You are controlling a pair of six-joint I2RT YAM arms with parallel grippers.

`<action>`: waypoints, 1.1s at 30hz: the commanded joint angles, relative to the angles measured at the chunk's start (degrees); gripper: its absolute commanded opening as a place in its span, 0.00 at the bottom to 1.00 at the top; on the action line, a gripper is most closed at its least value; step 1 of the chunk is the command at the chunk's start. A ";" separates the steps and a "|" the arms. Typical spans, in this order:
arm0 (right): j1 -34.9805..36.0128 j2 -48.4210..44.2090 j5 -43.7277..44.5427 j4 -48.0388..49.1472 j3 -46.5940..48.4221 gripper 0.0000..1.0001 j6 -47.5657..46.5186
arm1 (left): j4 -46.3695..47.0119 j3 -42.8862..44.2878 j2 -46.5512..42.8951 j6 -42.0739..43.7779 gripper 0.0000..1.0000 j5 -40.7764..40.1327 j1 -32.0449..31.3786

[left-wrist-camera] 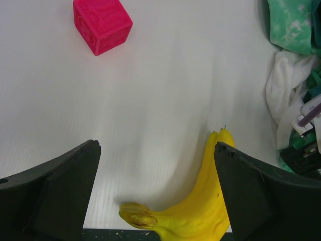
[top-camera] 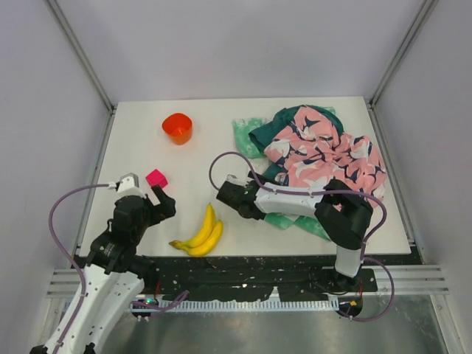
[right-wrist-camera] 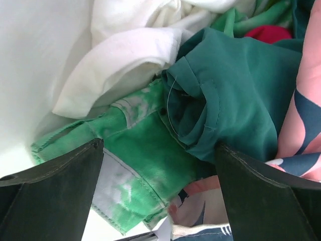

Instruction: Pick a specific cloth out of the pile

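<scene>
The folded loose end (top-camera: 272,177) (right-wrist-camera: 199,133) of the dark teal cloth, between the white fabric and the pink printed fabric, will be gripped by my right gripper.
The pile (top-camera: 324,151) lies at the table's right: pink printed fabric on top, dark teal cloth (right-wrist-camera: 241,85), mint-green and white patterned cloth (right-wrist-camera: 145,150), white fabric (right-wrist-camera: 125,55) and a small red piece (right-wrist-camera: 268,32). The plain lime-green cloth is hidden or out of view in every frame. My right gripper (top-camera: 240,200) is at the pile's near left edge; its jaws (right-wrist-camera: 159,165) are open and empty just above the patterned cloth and the teal fold. My left gripper (top-camera: 164,200) is open and empty over bare table (left-wrist-camera: 158,165), left of the pile.
A bunch of yellow bananas (top-camera: 200,232) lies near the front edge between the arms, partly under my left gripper's right finger (left-wrist-camera: 261,196). A pink cube (top-camera: 156,178) sits beyond the left gripper. An orange cup (top-camera: 178,127) stands at the back left.
</scene>
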 commanded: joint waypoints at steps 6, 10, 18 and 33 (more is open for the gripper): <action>-5.29 1.25 3.73 1.12 -3.65 0.95 2.60 | 4.54 -0.03 2.40 1.22 1.00 0.35 0.15; -8.20 3.97 -0.83 3.05 -5.15 0.95 2.60 | 5.77 0.14 2.93 0.35 1.00 1.49 0.15; -11.36 8.64 -4.80 4.37 -5.24 1.00 2.51 | 6.13 2.16 5.39 -1.15 1.00 2.20 -0.03; -16.02 0.04 -1.04 6.65 -4.89 0.05 12.17 | 7.71 2.43 4.77 -2.20 1.00 4.74 0.06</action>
